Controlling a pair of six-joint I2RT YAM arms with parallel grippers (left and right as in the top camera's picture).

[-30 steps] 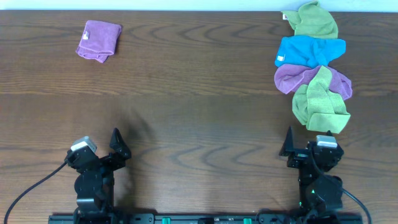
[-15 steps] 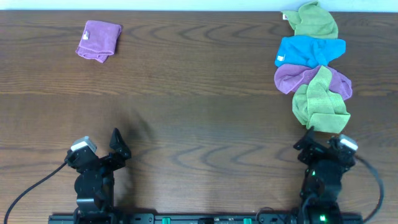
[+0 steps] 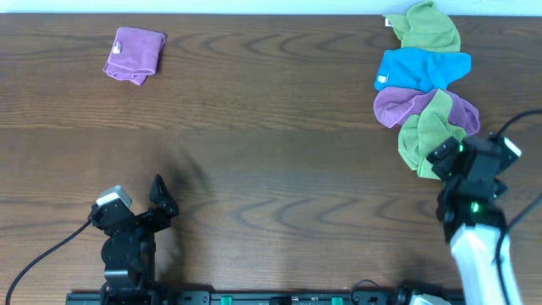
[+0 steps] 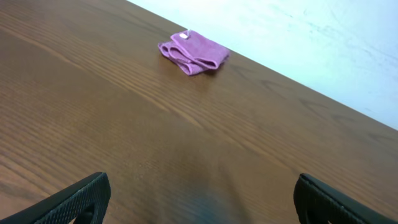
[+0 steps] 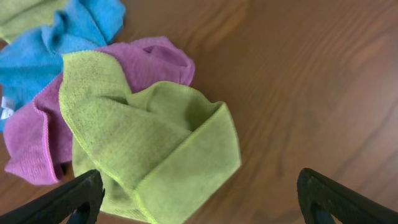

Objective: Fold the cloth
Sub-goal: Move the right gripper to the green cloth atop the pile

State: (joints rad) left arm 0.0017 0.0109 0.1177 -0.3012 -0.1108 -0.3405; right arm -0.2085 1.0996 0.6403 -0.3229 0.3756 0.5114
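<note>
The crumpled green cloth has an end farthest from the purple cloth, and my right gripper should close there on the near edge (image 3: 425, 175) (image 5: 152, 213) of that green cloth.
A crumpled green cloth (image 3: 428, 131) lies at the near end of a pile on the table's right side; it fills only part of the right wrist view (image 5: 149, 143), left of centre. My right gripper (image 3: 453, 161) is open and hovers over that cloth's near edge, empty. A purple cloth (image 3: 411, 106), a blue cloth (image 3: 419, 68) and another green cloth (image 3: 428, 25) lie beyond it. A folded purple cloth (image 3: 135, 53) lies at the far left, also in the left wrist view (image 4: 193, 53). My left gripper (image 3: 161, 199) is open and empty near the front edge.
The wooden table (image 3: 271, 144) spans the whole view. The pile of cloths runs along the right side up to the far edge. A white wall (image 4: 323, 37) lies beyond the table's far edge.
My right arm has swung from the front edge out toward the pile, and its gripper is now over the near green cloth. The left arm has not moved.
</note>
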